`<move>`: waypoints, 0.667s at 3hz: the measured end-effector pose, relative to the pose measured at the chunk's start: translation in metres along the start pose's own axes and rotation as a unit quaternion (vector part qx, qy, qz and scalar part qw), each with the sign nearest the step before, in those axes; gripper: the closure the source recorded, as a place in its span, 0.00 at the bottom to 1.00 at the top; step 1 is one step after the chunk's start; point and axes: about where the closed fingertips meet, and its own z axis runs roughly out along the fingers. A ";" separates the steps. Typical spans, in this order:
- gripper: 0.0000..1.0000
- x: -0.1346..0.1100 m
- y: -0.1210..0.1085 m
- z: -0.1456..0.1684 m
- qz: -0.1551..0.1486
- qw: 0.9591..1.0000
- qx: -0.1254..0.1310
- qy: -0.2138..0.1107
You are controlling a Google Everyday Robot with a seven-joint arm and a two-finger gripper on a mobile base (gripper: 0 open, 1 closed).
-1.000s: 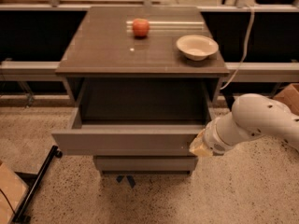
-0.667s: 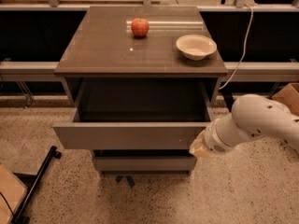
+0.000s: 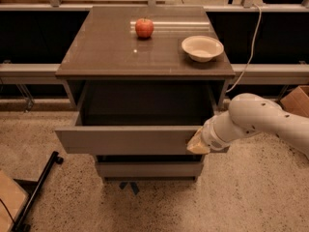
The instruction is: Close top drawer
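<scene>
Next, my gripper releases the top drawer when the drawer's grey front is almost shut but still stands out a little beneath the brown cabinet top (image 3: 143, 112).
The top drawer (image 3: 125, 140) of the brown-topped cabinet (image 3: 106, 57) stands pulled well out, its flat grey front facing me and its dark box interior showing behind it. My gripper (image 3: 197, 144) comes in from the right on a white arm (image 3: 256, 117) and rests against the right end of the drawer front. Its yellowish tip touches the front panel.
A red apple (image 3: 144, 27) and a white bowl (image 3: 202, 47) sit on the cabinet top. A lower drawer front (image 3: 149, 168) shows beneath. A black stand leg (image 3: 36, 192) lies on the speckled floor at left. A cardboard box (image 3: 295, 100) is at right. A white cable (image 3: 246, 47) hangs behind.
The drawer front and my gripper have shifted slightly back toward the cabinet; the drawer remains wide out.
</scene>
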 end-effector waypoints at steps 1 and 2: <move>1.00 -0.002 -0.007 0.005 -0.007 1.000 0.002 -0.004; 1.00 -0.021 -0.043 0.022 -0.020 0.999 0.011 -0.027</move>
